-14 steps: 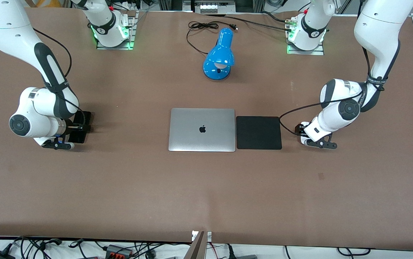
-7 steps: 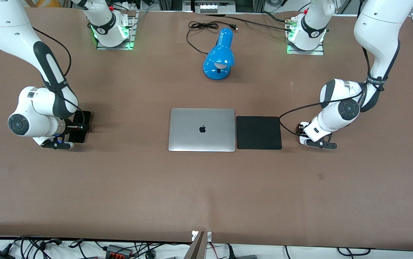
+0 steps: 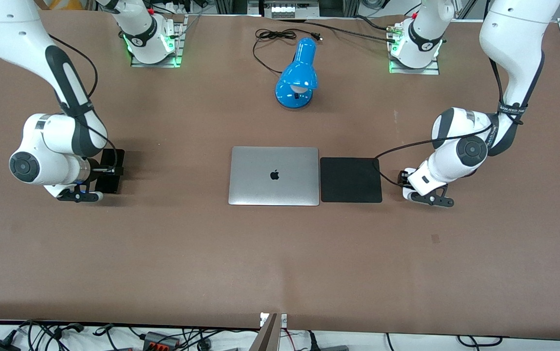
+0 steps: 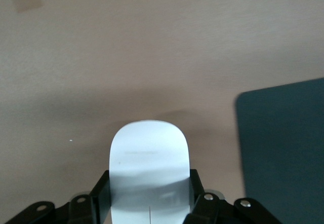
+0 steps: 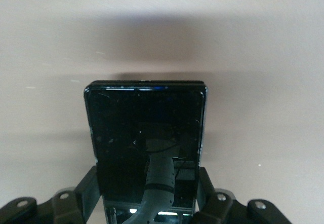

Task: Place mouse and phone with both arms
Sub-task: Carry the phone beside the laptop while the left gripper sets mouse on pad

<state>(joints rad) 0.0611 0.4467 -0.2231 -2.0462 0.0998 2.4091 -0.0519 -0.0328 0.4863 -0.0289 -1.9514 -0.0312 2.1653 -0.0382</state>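
Observation:
The black phone will go down from my right gripper beside the silver laptop, opposite the black pad [image 3: 204, 170].
The white glossy mouse [image 4: 149, 163] sits between the fingers [image 4: 100, 196] of my left gripper [image 4: 149, 198], which is shut on its sides. It is low over the brown table beside the black pad [image 4: 283, 148]. In the front view the left gripper [image 3: 407, 183] is at the pad's edge toward the left arm's end, and the mouse is hidden under the wrist. The black phone [image 5: 147, 133] is held flat in my right gripper [image 5: 147, 188], shut on its long edges. In the front view the phone [image 3: 112, 168] and right gripper [image 3: 106, 170] are low over the table toward the right arm's end.
A closed silver laptop [image 3: 274, 175] lies mid-table with the black square pad [image 3: 350, 179] touching its side. A blue desk lamp [image 3: 297, 73] and its black cord [image 3: 270, 36] lie farther from the front camera, between the arm bases.
My left gripper has moved a little toward the black pad with the mouse. My right arm has shifted slightly with the phone still in its grip.

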